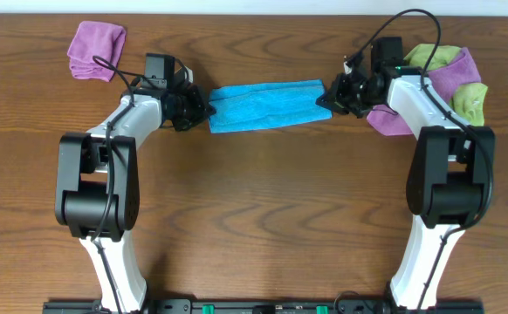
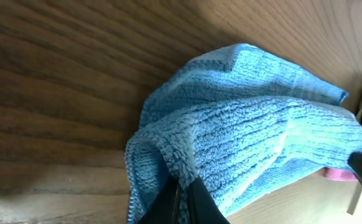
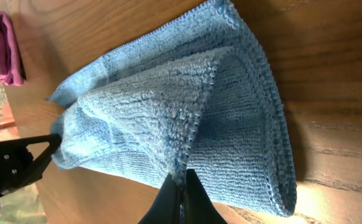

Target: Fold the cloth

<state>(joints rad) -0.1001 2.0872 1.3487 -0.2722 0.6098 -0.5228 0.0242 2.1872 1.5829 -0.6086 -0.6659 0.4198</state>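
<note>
I should use my right gripper to let go of the blue cloth's upper layer on its back corner [image 1: 321, 88] [image 3: 227, 30] nearest the green and purple pile.
A blue cloth [image 1: 264, 105] lies stretched in a long folded strip at the back middle of the wooden table. My left gripper [image 1: 203, 112] is shut on its left end; in the left wrist view the fingers [image 2: 182, 190] pinch a fold of the blue cloth [image 2: 262, 143]. My right gripper [image 1: 326, 98] is shut on its right end; in the right wrist view the fingers [image 3: 182, 183] pinch a corner of the blue cloth [image 3: 168, 112]. The cloth is doubled over between the two grippers.
A folded purple cloth [image 1: 95, 50] lies at the back left, also in the right wrist view [image 3: 4, 46]. A pile of green and purple cloths [image 1: 455, 78] lies at the back right, behind the right arm.
</note>
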